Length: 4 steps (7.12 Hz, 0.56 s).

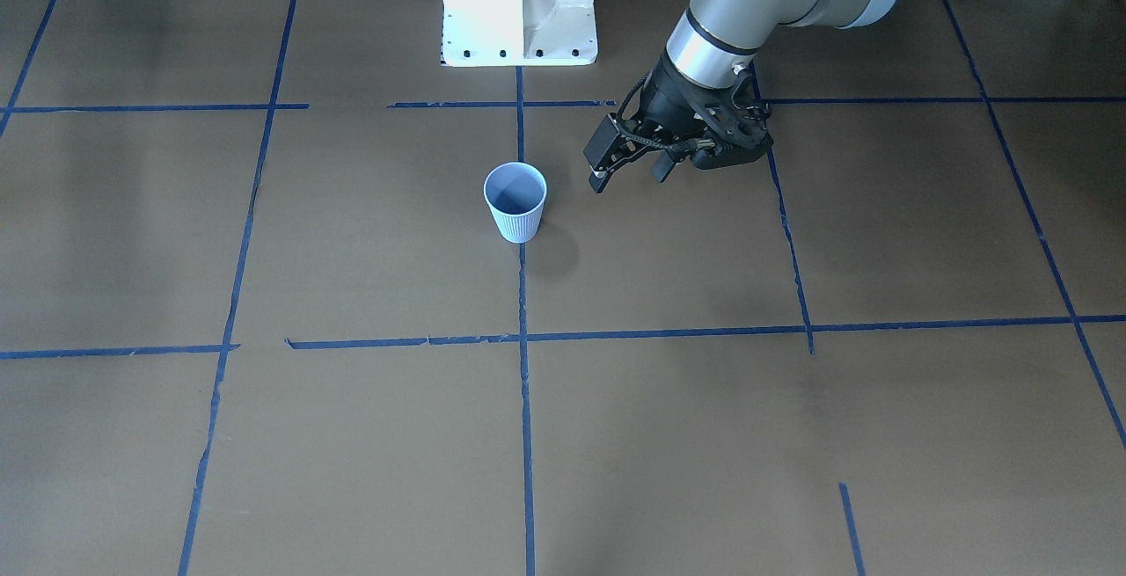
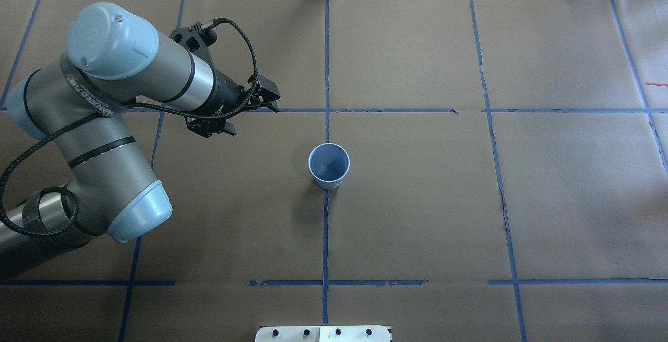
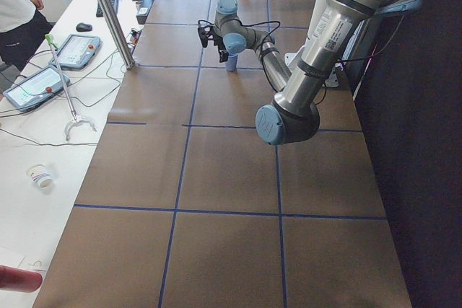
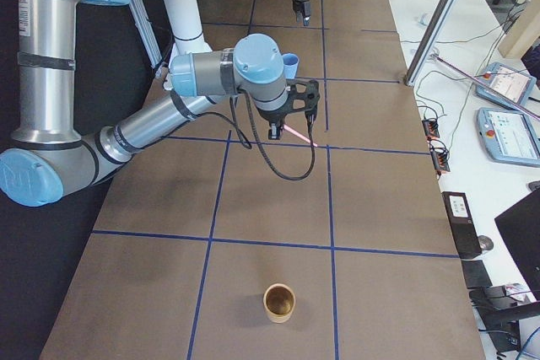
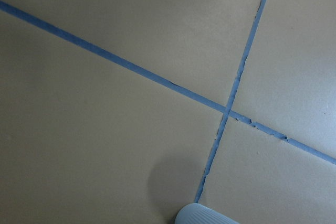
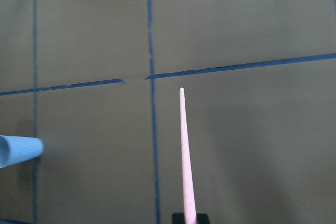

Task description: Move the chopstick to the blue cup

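Next, I let go of the chopstick with my right gripper inside the blue cup (image 1: 493,195) (image 6: 4,151), so it leans on the rim farthest from my left gripper.
The blue cup (image 1: 515,202) (image 2: 329,166) stands upright on the brown table, on a blue tape line, with nothing inside it. My left gripper (image 1: 629,176) hovers open and holding nothing, a short way from the cup on the robot's left. Only the cup's ribbed lower end shows at the bottom edge of the left wrist view. My right gripper (image 4: 274,130) is shut on the chopstick (image 4: 297,133), a thin pink stick held above the table, well away from the cup. From the right wrist view's bottom edge the chopstick (image 6: 185,156) points up the frame, with the cup (image 6: 18,150) at far left.
The robot's white base (image 1: 519,4) stands at the table's robot side. A brown cup (image 4: 279,302) stands near the table's right end. A side bench with tablets (image 3: 36,84), cables and a person runs along the operators' side. Blue tape lines grid the table.
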Available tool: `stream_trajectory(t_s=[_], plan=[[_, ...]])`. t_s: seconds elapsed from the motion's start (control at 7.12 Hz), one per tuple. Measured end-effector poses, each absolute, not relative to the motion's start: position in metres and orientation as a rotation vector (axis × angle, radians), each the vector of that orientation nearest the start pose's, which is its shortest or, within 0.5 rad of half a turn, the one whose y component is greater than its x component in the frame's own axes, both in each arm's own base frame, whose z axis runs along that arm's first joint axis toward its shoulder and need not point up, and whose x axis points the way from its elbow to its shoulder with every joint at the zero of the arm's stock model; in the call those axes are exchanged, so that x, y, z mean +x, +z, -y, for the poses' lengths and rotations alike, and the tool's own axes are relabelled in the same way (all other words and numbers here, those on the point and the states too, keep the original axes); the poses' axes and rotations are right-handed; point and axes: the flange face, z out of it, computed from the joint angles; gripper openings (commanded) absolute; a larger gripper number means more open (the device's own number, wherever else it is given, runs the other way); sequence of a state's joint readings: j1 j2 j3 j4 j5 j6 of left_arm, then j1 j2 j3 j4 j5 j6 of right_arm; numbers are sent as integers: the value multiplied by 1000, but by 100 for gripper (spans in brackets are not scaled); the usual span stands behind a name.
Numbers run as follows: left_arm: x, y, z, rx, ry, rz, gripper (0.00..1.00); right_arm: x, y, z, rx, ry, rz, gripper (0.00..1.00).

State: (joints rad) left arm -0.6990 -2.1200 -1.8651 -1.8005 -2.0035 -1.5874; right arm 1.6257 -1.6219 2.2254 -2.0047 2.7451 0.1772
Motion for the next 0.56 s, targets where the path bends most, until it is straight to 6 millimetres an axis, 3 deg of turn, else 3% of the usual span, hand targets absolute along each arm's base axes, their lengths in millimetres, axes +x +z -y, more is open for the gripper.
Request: stream_trajectory(t_s=[0.14,0.42,0.56], plan=[[401,188,465,1,-399,-1131,100,20,339,431,-6,92,1262,1],[387,197,474,-4,-408,-1126,100,-116,246,477,-245,34,1321,0],[379,203,476,-21,-410,-1125,100,-181,211,495,-334,5,1326,0]])
